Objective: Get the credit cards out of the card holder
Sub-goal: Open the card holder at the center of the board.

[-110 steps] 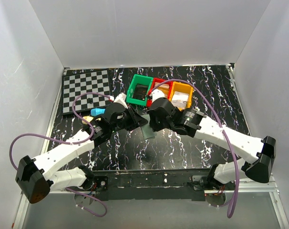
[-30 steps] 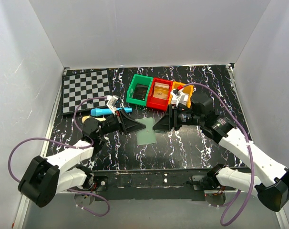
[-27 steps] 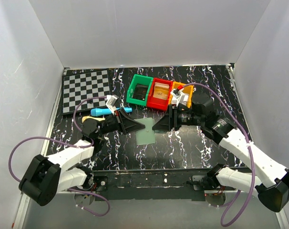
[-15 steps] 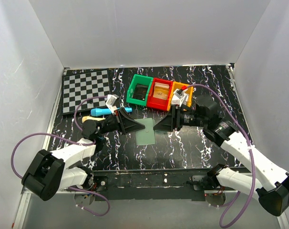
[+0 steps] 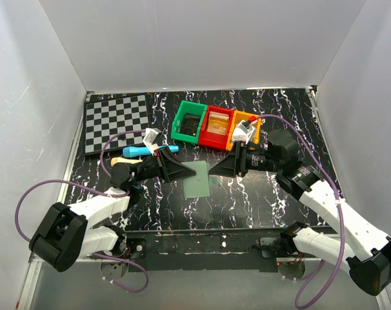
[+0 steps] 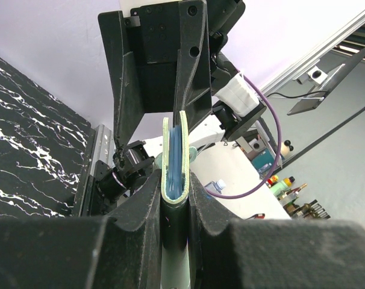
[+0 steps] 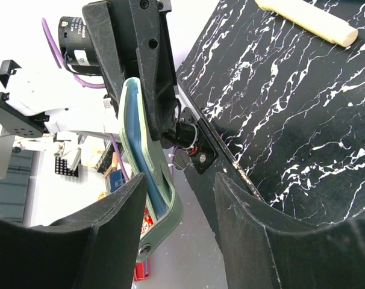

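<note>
My left gripper is pinching both covers of the card holder shut, so my right gripper should grab one cover's edge (image 7: 170, 195) before my left gripper opens to spread the card holder.
The card holder (image 5: 199, 178), grey-green and flat, hangs just above the black marbled table between both arms. My left gripper (image 5: 185, 173) is shut on its left edge; in the left wrist view the card holder (image 6: 175, 158) stands edge-on between the fingers (image 6: 147, 205), pale rim outside, blue panels inside. My right gripper (image 5: 213, 170) is open at the holder's right edge. In the right wrist view the card holder (image 7: 140, 158) and its snap tab (image 7: 147, 248) lie between the spread fingers, close to the left one (image 7: 92, 241). The credit cards are hidden.
Green bin (image 5: 189, 121), red bin (image 5: 216, 127) and orange bin (image 5: 244, 124) stand in a row behind the grippers. A checkerboard (image 5: 116, 123) lies at the back left, with a blue-handled tool (image 5: 144, 150) near the left arm. White walls enclose the table.
My right jaws have gone from shut to part open and the right wrist has shifted slightly right. The left gripper still holds the card holder in the same place.
</note>
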Available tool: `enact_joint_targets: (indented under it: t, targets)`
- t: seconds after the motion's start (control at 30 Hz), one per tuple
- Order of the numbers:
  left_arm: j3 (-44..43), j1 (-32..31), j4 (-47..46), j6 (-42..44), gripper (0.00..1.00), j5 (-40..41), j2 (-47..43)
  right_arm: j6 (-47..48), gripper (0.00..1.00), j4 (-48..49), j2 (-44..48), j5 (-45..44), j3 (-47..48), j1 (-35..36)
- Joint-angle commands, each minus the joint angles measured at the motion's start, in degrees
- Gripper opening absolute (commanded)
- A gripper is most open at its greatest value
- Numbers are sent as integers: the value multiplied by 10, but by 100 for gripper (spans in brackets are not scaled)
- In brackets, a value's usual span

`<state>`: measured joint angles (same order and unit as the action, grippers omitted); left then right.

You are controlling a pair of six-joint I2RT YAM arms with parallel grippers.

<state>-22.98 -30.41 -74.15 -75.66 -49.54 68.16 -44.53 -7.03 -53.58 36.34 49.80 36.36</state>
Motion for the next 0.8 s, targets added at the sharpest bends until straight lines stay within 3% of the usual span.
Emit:
enact_joint_targets:
  t: [0.0,0.77]
  targets:
    - [-4,4,-33,0,0,2,-8,-14,57,47,3,27,-2,-2]
    - [-19,3,30,27,0,7,-27,14,55,-7,-16,17,35,-1]
